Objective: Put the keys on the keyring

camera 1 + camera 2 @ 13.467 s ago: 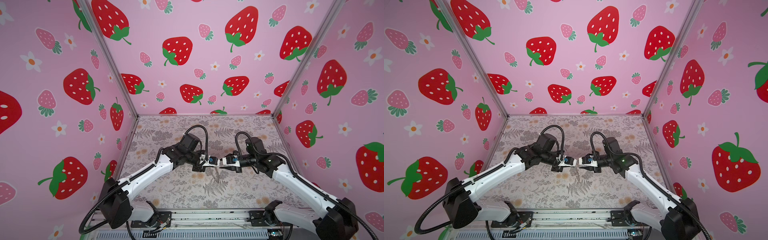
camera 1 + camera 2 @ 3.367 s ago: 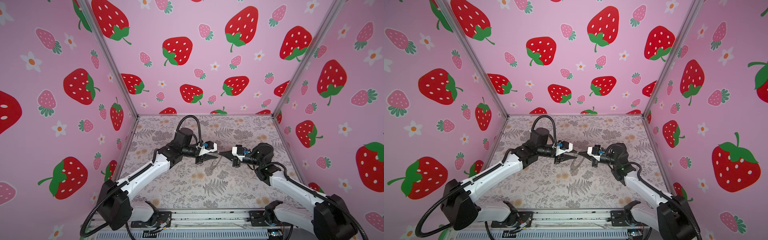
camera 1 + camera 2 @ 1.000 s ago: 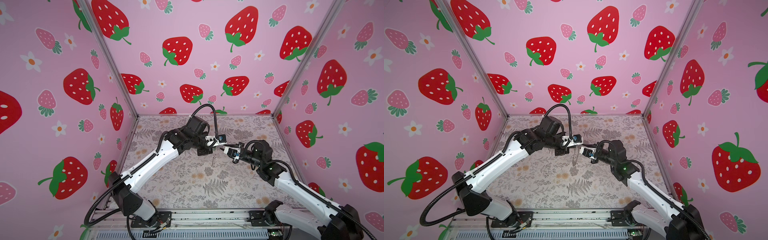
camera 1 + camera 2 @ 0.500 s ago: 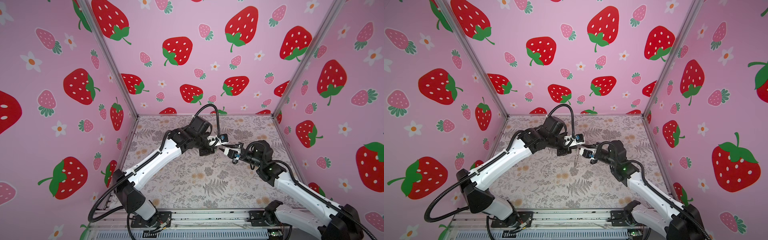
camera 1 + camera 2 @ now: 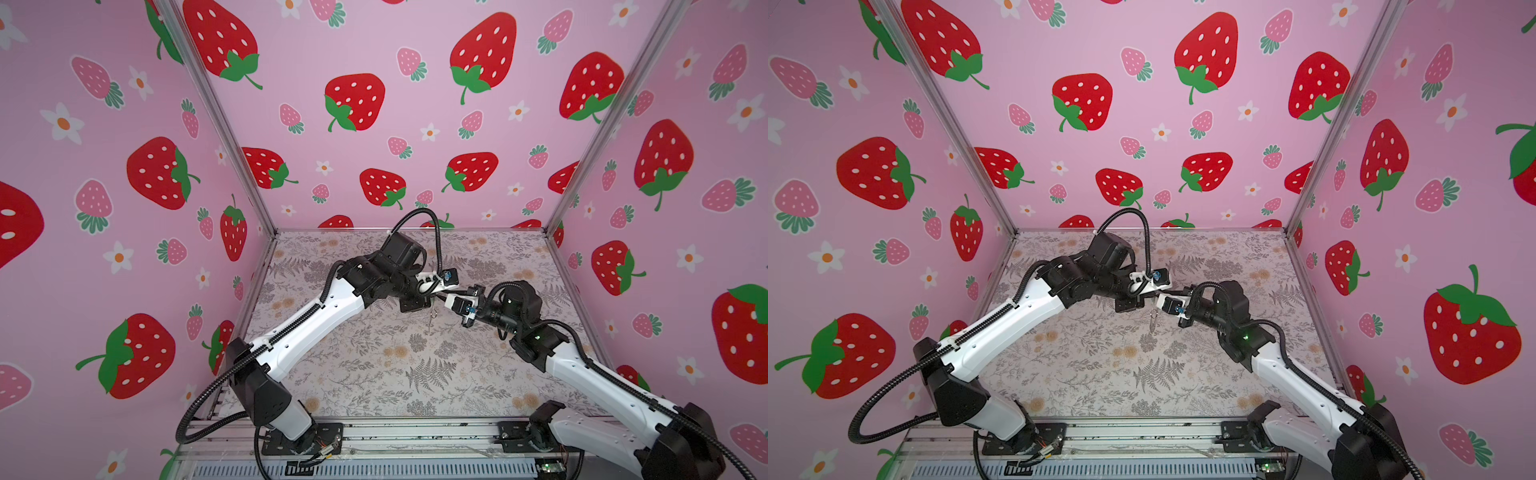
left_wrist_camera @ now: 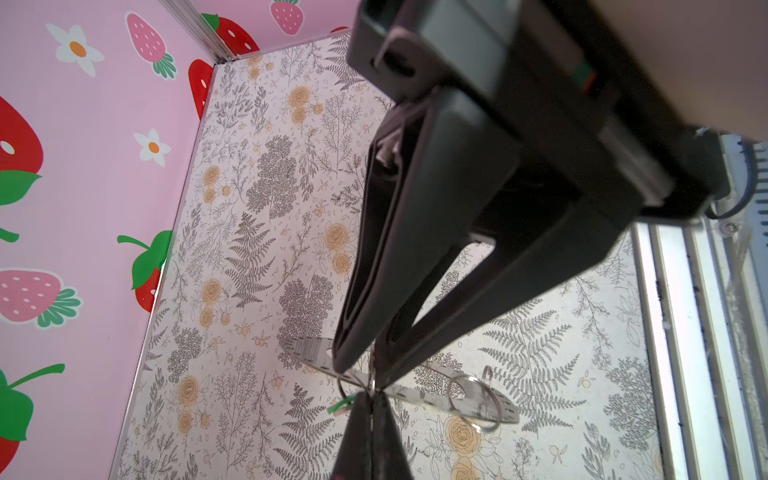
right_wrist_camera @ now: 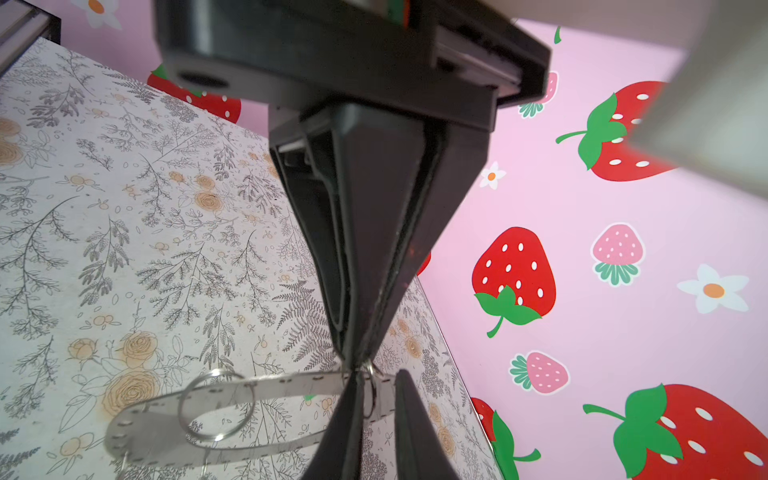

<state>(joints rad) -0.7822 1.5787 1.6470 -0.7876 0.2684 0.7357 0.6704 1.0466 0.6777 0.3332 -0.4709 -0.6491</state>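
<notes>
I can see the green tag sticking out beside my left gripper's shut fingertips at the wire loop, so I need to open that gripper, back it off and pinch the tag (image 6: 340,404).
Both grippers meet in mid-air over the middle of the table. The keyring (image 6: 432,401), a flat grey band with tiny rim holes, hangs between them; it shows edge-on in both top views (image 5: 431,318) (image 5: 1153,321). My left gripper (image 6: 371,380) (image 5: 437,296) is shut on its rim. My right gripper (image 7: 357,368) (image 6: 371,395) (image 5: 1163,299) is closing, tip to tip with the left one, on the small wire loop of the keys. Of the keys only a sliver of the green tag (image 6: 341,405) (image 7: 308,397) shows; the metal key is hidden.
A loose split ring (image 6: 473,402) (image 7: 216,405) hangs on the keyring's far part. The floral table (image 5: 374,365) lies below, closed in by pink strawberry walls (image 5: 374,124) on three sides, with a metal rail (image 5: 415,436) at the front.
The left gripper has risen along with the right gripper, and the tips now touch. The right gripper's jaws have narrowed.
</notes>
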